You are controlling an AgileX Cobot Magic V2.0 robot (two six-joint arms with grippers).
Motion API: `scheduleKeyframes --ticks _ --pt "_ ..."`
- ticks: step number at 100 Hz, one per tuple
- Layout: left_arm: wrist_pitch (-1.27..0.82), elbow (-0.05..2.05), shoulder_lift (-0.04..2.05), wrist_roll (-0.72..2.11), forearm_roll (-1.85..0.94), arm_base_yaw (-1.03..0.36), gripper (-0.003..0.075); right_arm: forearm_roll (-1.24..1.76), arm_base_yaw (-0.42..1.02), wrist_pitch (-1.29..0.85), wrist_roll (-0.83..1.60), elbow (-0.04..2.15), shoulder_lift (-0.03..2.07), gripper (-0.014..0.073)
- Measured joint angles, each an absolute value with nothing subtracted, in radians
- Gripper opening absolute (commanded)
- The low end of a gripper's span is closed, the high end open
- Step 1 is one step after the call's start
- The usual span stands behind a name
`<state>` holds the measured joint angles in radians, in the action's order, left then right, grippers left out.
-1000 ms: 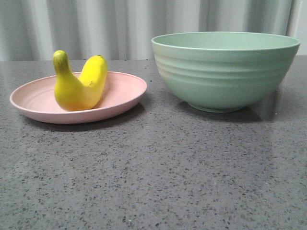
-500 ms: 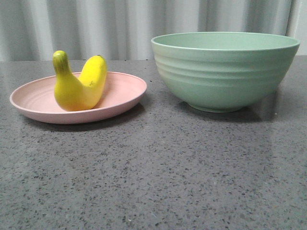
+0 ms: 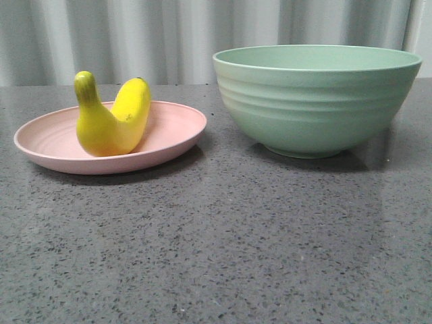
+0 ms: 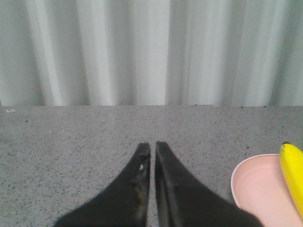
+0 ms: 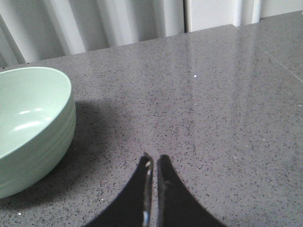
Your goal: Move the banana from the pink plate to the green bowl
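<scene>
My left gripper should close on the curved middle [image 3: 119, 129] of the yellow banana in the pink plate, between the banana's two ends.
The yellow banana [image 3: 113, 119] lies curved in the pink plate [image 3: 172, 131] at the left of the front view. The mint-green bowl [image 3: 316, 101] stands to the right of the plate, apart from it. Neither gripper shows in the front view. In the left wrist view my left gripper [image 4: 152, 145] is shut and empty above bare table; the plate's edge [image 4: 251, 184] and one end of the banana [image 4: 293, 172] show beside it. In the right wrist view my right gripper [image 5: 155, 158] is shut and empty, with the bowl [image 5: 33, 127] off to its side.
The grey speckled table [image 3: 223, 243] stretches in front of the plate and the bowl. A pale pleated curtain [image 3: 148, 37] hangs behind the table's far edge.
</scene>
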<state>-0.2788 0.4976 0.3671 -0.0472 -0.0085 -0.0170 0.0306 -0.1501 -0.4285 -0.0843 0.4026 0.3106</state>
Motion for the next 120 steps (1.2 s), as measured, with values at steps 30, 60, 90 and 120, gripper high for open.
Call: scheduleKeyframes --ticks 30,60,90,120 --pt "-0.164 0.502 0.440 -0.047 -0.081 -0.017 0.0407 0.029 -0.150 -0.443 -0.084 0.403 0.311 -0.0079" --pt "-0.370 0.680 0.628 -0.047 -0.157 -0.105 0.0397 0.029 -0.150 -0.447 -0.084 0.403 0.311 -0.0079" --pt "-0.558 0.897 0.947 -0.047 -0.210 -0.289 0.0397 0.029 -0.150 -0.447 -0.084 0.403 0.313 -0.0079" --pt "-0.708 1.091 1.243 -0.047 -0.273 -0.387 0.0397 0.027 -0.150 -0.447 -0.084 0.403 0.313 -0.0079"
